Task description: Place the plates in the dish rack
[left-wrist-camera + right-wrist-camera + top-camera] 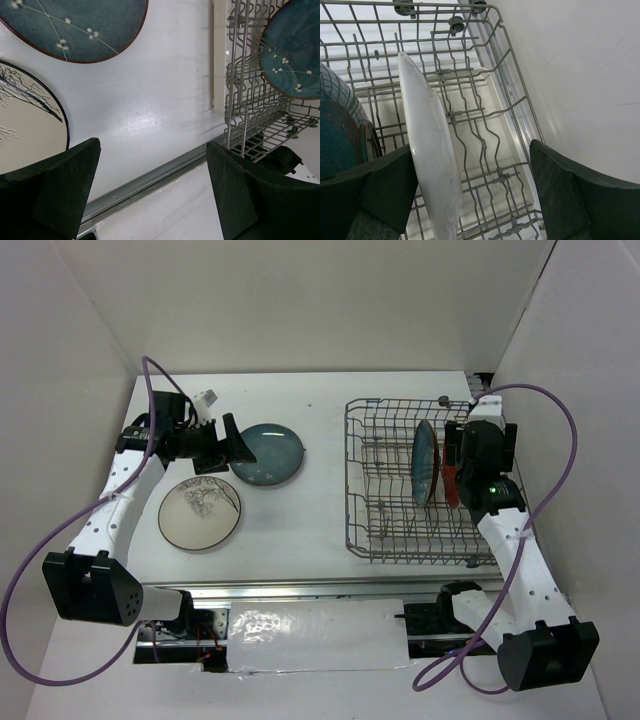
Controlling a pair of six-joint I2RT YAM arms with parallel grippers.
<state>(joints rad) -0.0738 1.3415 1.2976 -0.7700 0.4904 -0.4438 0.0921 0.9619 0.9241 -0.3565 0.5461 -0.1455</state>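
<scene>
I will use my right gripper to take the plate's rim [431, 165], lift it and set it back closer to the teal plate, because the red plate leans at a slant in the dish rack.
The grey wire dish rack [390, 530] stands at the right. A dark teal plate [425, 462] stands upright in it, and a red plate [450, 485] stands just to its right. In the right wrist view the red plate shows its pale back, on edge [427, 150], with the teal plate [340, 145] beyond it. My right gripper [466, 462] is open over the rack; the pale plate stands free between its fingers, close to the left finger [385, 192]. A second teal plate [268, 454] and the cream plate [200, 512] lie flat at the left. My left gripper [228, 443] is open and empty beside them.
The left wrist view shows the flat teal plate [75, 25], the cream plate [25, 125], the rack's wires [240, 100] and the table's metal front rail [150, 175]. White walls close in on three sides. The rack's left half holds bare tines.
</scene>
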